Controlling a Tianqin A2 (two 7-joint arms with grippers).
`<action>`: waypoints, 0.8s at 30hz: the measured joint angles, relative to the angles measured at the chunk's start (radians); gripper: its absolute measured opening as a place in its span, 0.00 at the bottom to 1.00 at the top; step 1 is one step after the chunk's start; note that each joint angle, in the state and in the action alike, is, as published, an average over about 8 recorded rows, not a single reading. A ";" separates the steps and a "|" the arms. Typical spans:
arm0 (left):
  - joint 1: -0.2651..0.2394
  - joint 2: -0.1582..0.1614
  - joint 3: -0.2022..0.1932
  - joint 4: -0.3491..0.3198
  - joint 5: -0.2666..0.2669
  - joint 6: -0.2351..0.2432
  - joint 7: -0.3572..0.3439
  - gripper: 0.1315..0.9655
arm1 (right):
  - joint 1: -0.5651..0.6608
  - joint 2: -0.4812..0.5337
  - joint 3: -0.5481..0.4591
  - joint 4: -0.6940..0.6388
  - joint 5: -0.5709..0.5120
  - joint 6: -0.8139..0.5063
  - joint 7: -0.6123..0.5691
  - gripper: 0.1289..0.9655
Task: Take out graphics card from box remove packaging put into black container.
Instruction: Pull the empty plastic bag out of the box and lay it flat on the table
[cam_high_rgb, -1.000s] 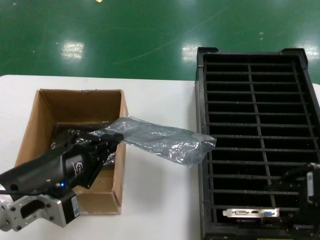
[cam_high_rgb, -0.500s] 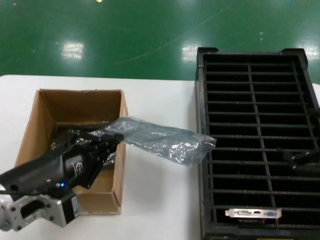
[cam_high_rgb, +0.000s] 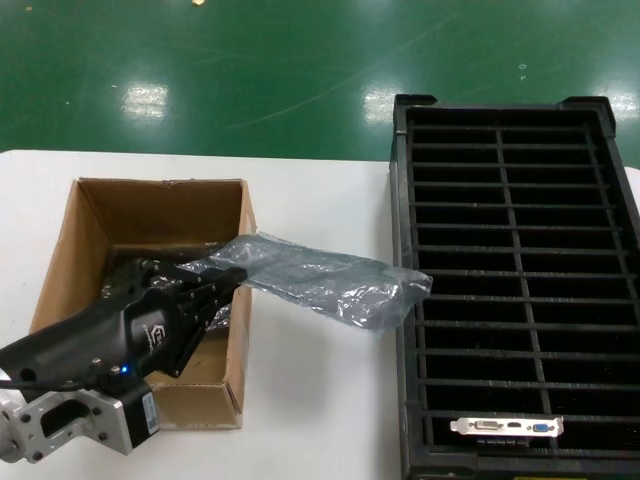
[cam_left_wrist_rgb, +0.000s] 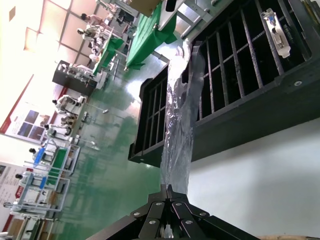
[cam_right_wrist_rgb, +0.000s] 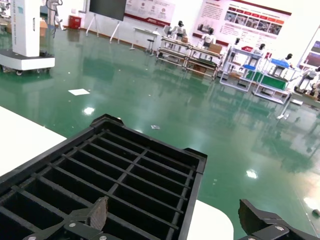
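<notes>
Next, my left gripper lets go of the grey-blue packaging on the white table (cam_high_rgb: 328, 376) (cam_left_wrist_rgb: 280, 172), in the space between the cardboard box and the black container.
My left gripper (cam_high_rgb: 228, 276) hangs over the brown cardboard box (cam_high_rgb: 95, 228) and is shut on one end of the crinkly grey-blue packaging (cam_high_rgb: 330, 280). The bag stretches from the box across the table to the rim of the black container (cam_high_rgb: 405, 200). In the left wrist view the closed jaws (cam_left_wrist_rgb: 169, 189) pinch the bag (cam_left_wrist_rgb: 180, 125). The graphics card (cam_high_rgb: 505, 427) stands in a near slot of the container, silver bracket showing; it also shows in the left wrist view (cam_left_wrist_rgb: 278, 31). My right gripper (cam_right_wrist_rgb: 172, 220) is open, off the container's right side, out of the head view.
Dark crinkly bagged bundles (cam_high_rgb: 135, 268) lie inside the box under my left arm. The white table (cam_high_rgb: 320, 400) lies between box and container. Green floor lies beyond the table.
My right gripper has drawn back out of the head view from over the container's right side. The left gripper and the bag have not moved.
</notes>
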 joint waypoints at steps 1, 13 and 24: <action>0.000 0.000 0.000 -0.001 -0.001 0.001 -0.002 0.01 | -0.002 -0.001 0.002 -0.002 0.001 0.003 0.000 0.89; -0.138 -0.063 0.133 -0.007 -0.282 0.064 -0.375 0.01 | -0.004 -0.002 0.003 -0.004 0.002 0.006 -0.001 0.99; -0.547 -0.077 0.641 0.330 -0.506 0.014 -0.901 0.01 | -0.004 -0.002 0.003 -0.004 0.002 0.006 -0.001 1.00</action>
